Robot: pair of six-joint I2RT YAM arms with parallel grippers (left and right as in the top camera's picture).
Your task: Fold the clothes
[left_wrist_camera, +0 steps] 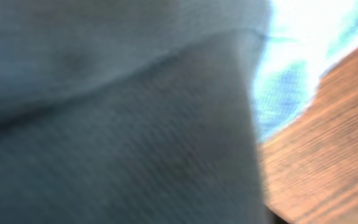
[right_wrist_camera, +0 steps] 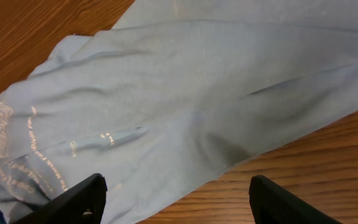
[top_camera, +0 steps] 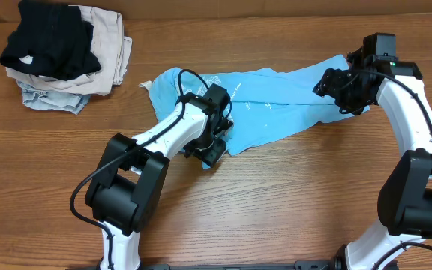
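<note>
The light blue T-shirt's near corner (top_camera: 364, 110), at the end farthest from the pile of folded clothes, should be grabbed next by my right gripper.
The light blue T-shirt (top_camera: 276, 105) lies crumpled and stretched sideways across the middle of the wooden table (top_camera: 276, 195). Its white lettering shows in the right wrist view (right_wrist_camera: 197, 93). My left gripper (top_camera: 214, 148) is down at the shirt's near left edge. The left wrist view is filled with blurred blue cloth (left_wrist_camera: 104, 124), and the jaws are hidden. My right gripper (top_camera: 343, 88) hovers over the shirt's right end. Its fingers (right_wrist_camera: 179, 186) are wide apart and empty, above the cloth's near edge.
A pile of folded garments stands at the back left: a black one (top_camera: 51, 41) on top, a beige one (top_camera: 111, 45) and pale denim (top_camera: 47, 97) below. Bare wood lies in front of the shirt.
</note>
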